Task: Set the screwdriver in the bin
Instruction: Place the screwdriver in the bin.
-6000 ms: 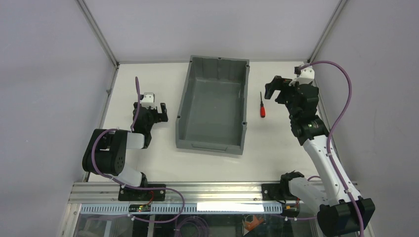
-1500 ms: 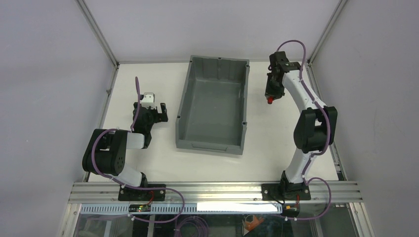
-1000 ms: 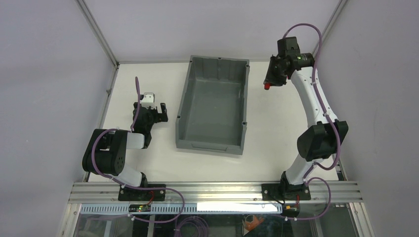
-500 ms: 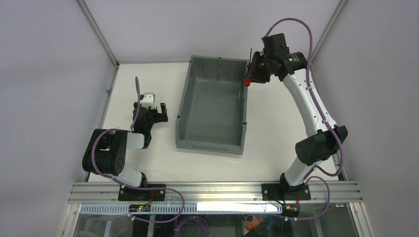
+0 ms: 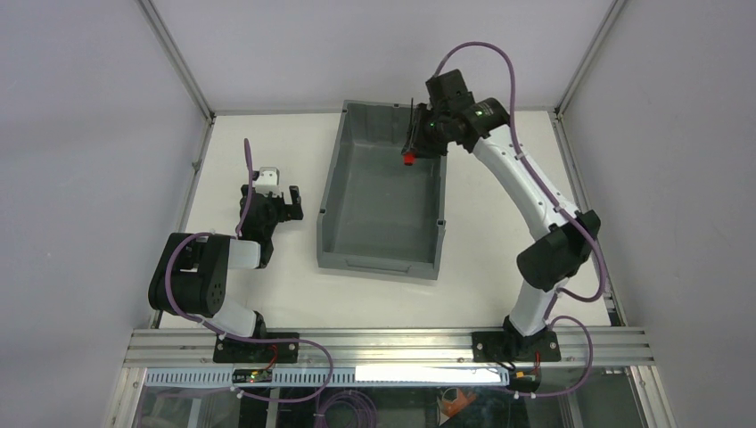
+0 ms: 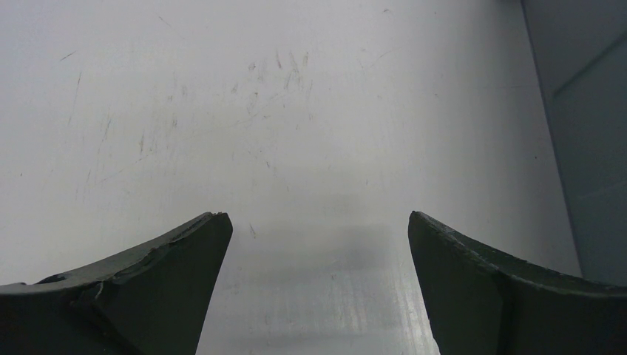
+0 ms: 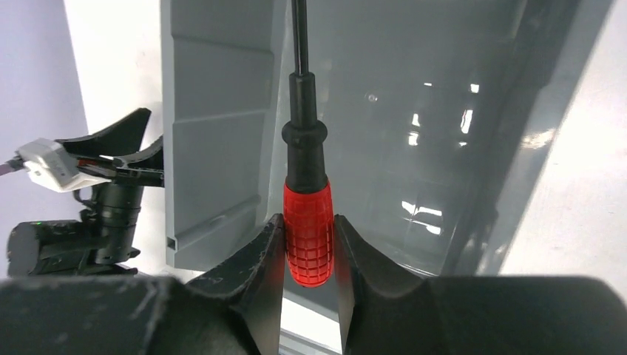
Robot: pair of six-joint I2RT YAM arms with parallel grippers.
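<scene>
I should use my right gripper to set the screwdriver down on the middle of the grey bin's bottom (image 5: 386,189) (image 7: 388,133).
The grey bin (image 5: 339,192) stands in the middle of the white table. My right gripper (image 5: 412,143) hangs above the bin's far right part, shut on the red handle of the screwdriver (image 5: 407,158). In the right wrist view both fingers press the sides of the screwdriver's (image 7: 307,237) handle, with my right gripper (image 7: 309,233) over the bin's floor (image 7: 414,111) and the black shaft pointing away. My left gripper (image 5: 270,203) rests low on the table left of the bin, open; in its wrist view the left gripper (image 6: 316,229) holds nothing.
Aluminium frame posts (image 5: 176,58) rise at the far corners, and grey walls close in both sides. The bin's left wall (image 6: 591,148) shows at the right edge of the left wrist view. A metal rail (image 5: 383,343) runs along the near table edge.
My right arm has lifted the screwdriver from the table right of the bin and swung it left, over the bin's far right part. The left arm has stayed still.
</scene>
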